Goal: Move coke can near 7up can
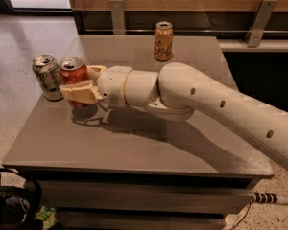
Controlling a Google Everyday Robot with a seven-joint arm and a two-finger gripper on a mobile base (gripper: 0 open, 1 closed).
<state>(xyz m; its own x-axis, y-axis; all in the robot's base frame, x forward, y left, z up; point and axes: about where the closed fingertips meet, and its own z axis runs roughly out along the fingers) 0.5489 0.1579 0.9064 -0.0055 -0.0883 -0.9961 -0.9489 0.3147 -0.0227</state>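
Next, my gripper lets go of the coke can on the table (66, 116) just in front of the 7up can.
The red coke can (73, 72) with a silver top is upright and held in my gripper (81, 83), whose cream fingers (80, 92) are shut around its body. The can is at the left side of the grey table (149, 147), just to the right of the 7up can (47, 77), almost touching it. The 7up can is whitish-silver with green markings, dented, and stands upright near the table's left edge. I cannot tell whether the coke can rests on the table or hangs just above it. My white arm (206, 99) reaches in from the right.
An orange-gold can (163, 41) stands upright at the back middle of the table. A wooden wall with metal brackets (117, 14) runs behind the table. Cables and dark gear (12, 202) lie on the floor at the lower left.
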